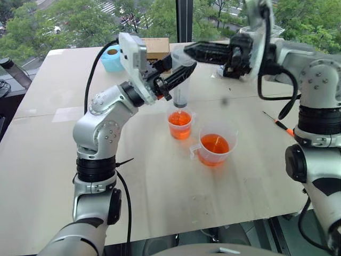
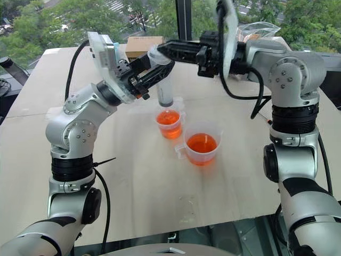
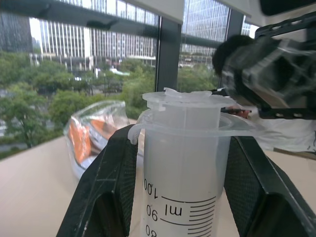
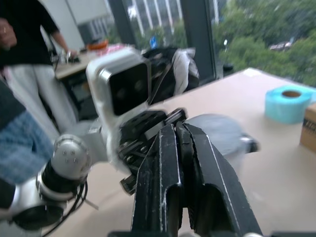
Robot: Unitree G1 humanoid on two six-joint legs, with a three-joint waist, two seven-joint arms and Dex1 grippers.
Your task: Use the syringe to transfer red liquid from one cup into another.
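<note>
Next, I put the syringe, now upright over the small cup, down with my left gripper on the table [image 1: 120, 148] next to the small cup, on the side away from the wider cup.
The clear syringe [image 1: 182, 80] stands upright with its tip down over a small cup [image 1: 180, 124] of red liquid [image 1: 180, 119]. My left gripper [image 1: 178, 74] is shut on the barrel; the left wrist view shows the barrel [image 3: 182, 163] between both black fingers [image 3: 111, 187], with the plunger's top [image 3: 190, 98] sitting low on the barrel's flange. My right gripper [image 1: 189, 52] reaches in from the right, fingers shut together with nothing between them, its tip just over the syringe's top. A second, wider cup [image 1: 214, 144] of red liquid stands just to the right and nearer.
A blue tape roll [image 1: 112, 57] and a cardboard box [image 1: 157, 47] lie at the table's far side. An orange-handled screwdriver [image 1: 279, 124] lies at the right. A clear plastic bag [image 2: 256, 29] sits at the far right corner. A person [image 4: 24, 29] stands beyond the table.
</note>
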